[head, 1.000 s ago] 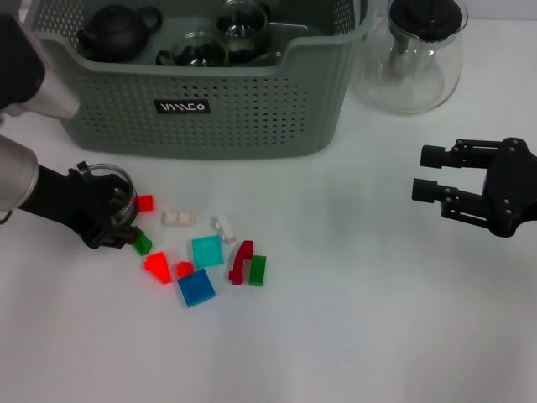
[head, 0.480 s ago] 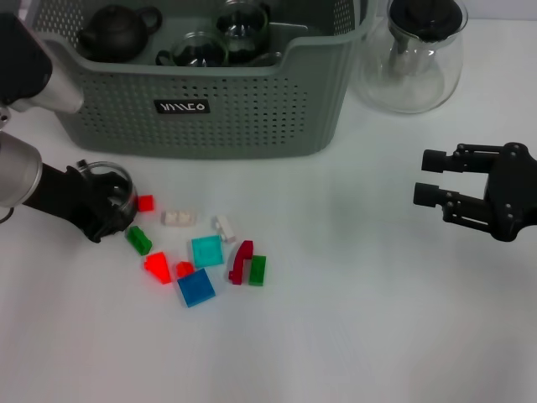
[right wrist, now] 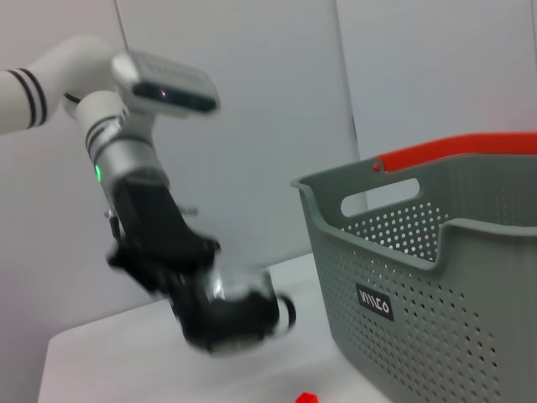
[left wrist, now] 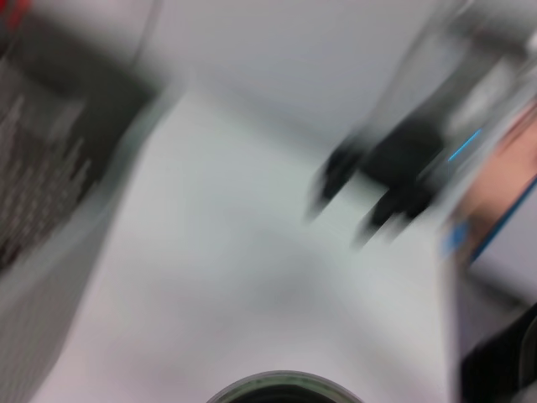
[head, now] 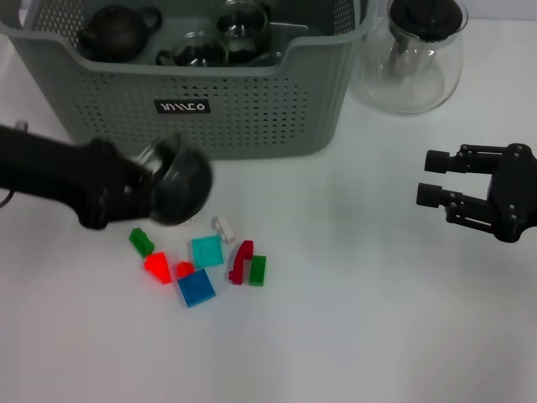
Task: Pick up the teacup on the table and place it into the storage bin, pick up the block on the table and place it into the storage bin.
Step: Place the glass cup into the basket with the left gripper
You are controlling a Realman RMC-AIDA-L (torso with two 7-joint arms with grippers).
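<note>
The robot's left gripper needs to let go of the glass teacup in the storage bin, on the glass cup point(head: 203, 39) nearest the dark teapot.
My left gripper point(head: 172, 186) is shut on the glass teacup point(head: 158, 158) and holds it off the table, in front of the storage bin point(head: 252, 109). From the right wrist view the teacup point(right wrist: 242, 294) shows in the black left gripper point(right wrist: 210, 315), beside the bin point(right wrist: 436, 277). Several small blocks lie on the table below: a green one point(head: 141, 242), a red one point(head: 157, 267), a teal one point(head: 206, 250), a blue one point(head: 195, 287). My right gripper point(head: 434, 176) hovers open at the right, with nothing in it.
The bin holds a dark teapot point(head: 117, 32) and glass cups point(head: 201, 50). A glass pitcher point(head: 417, 54) stands right of the bin. More blocks, white point(head: 224, 225), dark red point(head: 242, 260) and green point(head: 257, 269), lie near the cluster.
The left gripper has lifted the teacup from the table and swung right and up toward the bin, now covering two blocks. The right gripper has stayed put.
</note>
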